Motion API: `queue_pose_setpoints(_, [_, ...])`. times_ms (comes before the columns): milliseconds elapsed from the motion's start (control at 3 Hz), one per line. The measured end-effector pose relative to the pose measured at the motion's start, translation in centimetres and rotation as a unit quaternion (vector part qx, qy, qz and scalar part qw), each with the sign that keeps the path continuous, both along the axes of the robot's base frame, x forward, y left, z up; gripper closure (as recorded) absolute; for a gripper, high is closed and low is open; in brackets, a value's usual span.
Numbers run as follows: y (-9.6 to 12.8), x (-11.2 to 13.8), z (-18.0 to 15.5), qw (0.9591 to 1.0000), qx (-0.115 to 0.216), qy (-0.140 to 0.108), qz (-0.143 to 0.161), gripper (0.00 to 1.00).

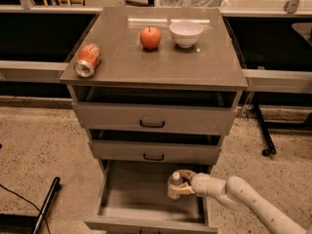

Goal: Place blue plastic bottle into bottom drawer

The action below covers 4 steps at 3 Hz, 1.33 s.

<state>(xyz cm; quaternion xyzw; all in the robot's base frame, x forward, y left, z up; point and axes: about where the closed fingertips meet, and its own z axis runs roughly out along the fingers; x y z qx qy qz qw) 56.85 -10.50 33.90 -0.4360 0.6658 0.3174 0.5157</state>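
The robot's gripper should set the blue plastic bottle, now upright low inside the drawer, down upright on the bottom drawer's grey bottom near its front panel (166, 208).
The bottom drawer (126, 199) is pulled open, showing its wide grey floor. My gripper (181, 184) reaches in from the lower right and is shut on the plastic bottle (174, 186), a slim clear bottle with a white cap. The bottle stands upright inside the drawer near its right side, low over the floor. Whether it touches the floor cannot be told.
On the cabinet top (195, 67) lie a red soda can (87, 60) on its side, a red apple (150, 37) and a white bowl (185, 32). Two upper drawers with black handles (152, 124) are slightly open. A black pole (46, 204) lies on the floor at left.
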Motion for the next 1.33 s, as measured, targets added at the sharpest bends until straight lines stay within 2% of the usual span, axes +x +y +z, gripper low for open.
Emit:
queue_pose_setpoints(333, [0.8, -0.3, -1.4, 0.9995, -0.004, 0.004, 0.031, 1.0])
queue_pose_setpoints(667, [2.5, -1.1, -3.5, 0.9963, 0.014, 0.019, 0.083, 1.0])
queue_pose_setpoints(1000, [3.2, -1.9, -4.3, 0.993, 0.017, 0.015, 0.116, 1.0])
queue_pose_setpoints(1333, [3.3, -2.7, -4.5, 0.99, 0.001, 0.011, 0.141, 0.82])
